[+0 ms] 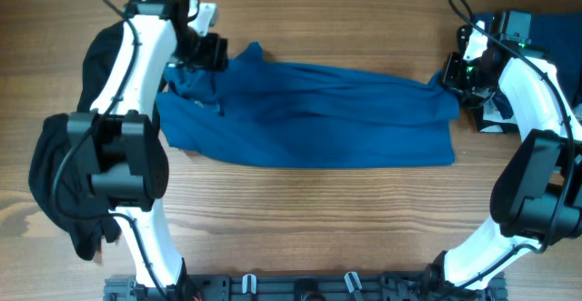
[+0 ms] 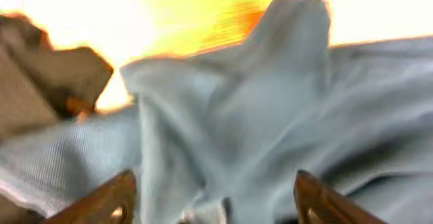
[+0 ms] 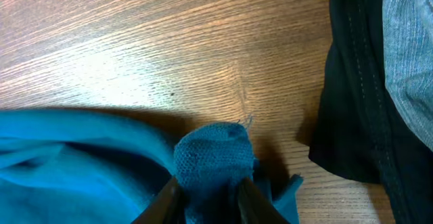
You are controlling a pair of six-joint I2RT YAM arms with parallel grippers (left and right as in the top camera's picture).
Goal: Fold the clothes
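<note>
The medium-blue shirt is bunching up under my left gripper. Both my grippers should lift it by its far corners (image 1: pixel 437 84) and spread it out straight before folding.
The medium-blue shirt (image 1: pixel 309 115) lies stretched left to right across the middle of the table, folded into a long band. My left gripper (image 1: pixel 202 57) is at its far left corner; in the left wrist view its jaws (image 2: pixel 213 200) stand wide apart over bunched blue cloth (image 2: pixel 257 116) that fills the blurred frame. My right gripper (image 1: pixel 452 75) is at the shirt's right end. In the right wrist view its jaws (image 3: pixel 208 197) are shut on a pinched fold of the blue shirt (image 3: pixel 213 158).
A black garment (image 1: pixel 64 169) is heaped at the left edge under the left arm. Dark and light grey clothes (image 3: pixel 379 82) lie at the far right, also in the overhead view (image 1: pixel 546 37). Bare wood lies in front of the shirt.
</note>
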